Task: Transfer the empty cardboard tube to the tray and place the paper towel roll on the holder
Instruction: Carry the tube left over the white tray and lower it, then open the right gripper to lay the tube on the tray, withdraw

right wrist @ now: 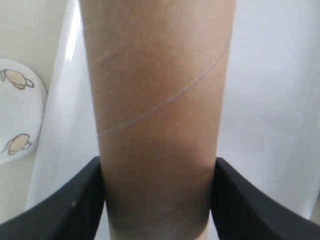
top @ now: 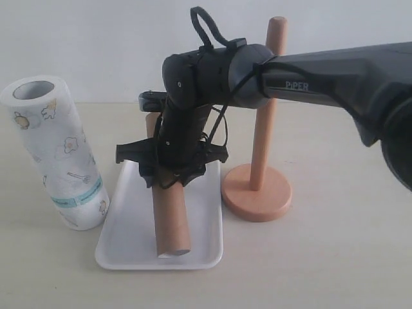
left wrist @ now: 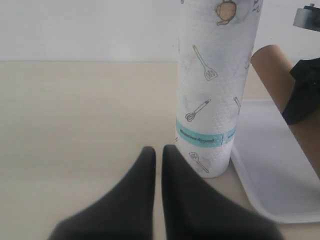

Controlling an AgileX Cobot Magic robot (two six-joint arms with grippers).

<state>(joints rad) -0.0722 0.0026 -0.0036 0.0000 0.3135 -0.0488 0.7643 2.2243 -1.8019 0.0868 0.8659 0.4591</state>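
Note:
The brown cardboard tube will be let go by my right gripper lengthwise along the middle of the white tray's bottom (top: 168, 202) (right wrist: 157, 175). The tube now slants over the tray.
The brown cardboard tube (top: 170, 219) slants over the white tray (top: 207, 225), its lower end resting on the tray floor. My right gripper (top: 172, 168) is shut on the tube's middle; in the right wrist view the tube (right wrist: 157, 100) fills the space between both black fingers (right wrist: 65, 205). The printed paper towel roll (top: 55, 151) stands upright on the table left of the tray. In the left wrist view my left gripper (left wrist: 158, 150) is shut and empty, well away from the roll (left wrist: 212, 85). The wooden holder (top: 259, 187) stands bare to the right of the tray.
The right arm's dark body (top: 335, 80) stretches in from the right, crossing in front of the holder's post. Pale tabletop (top: 322, 257) lies around the tray, and a white wall (top: 96, 38) runs behind.

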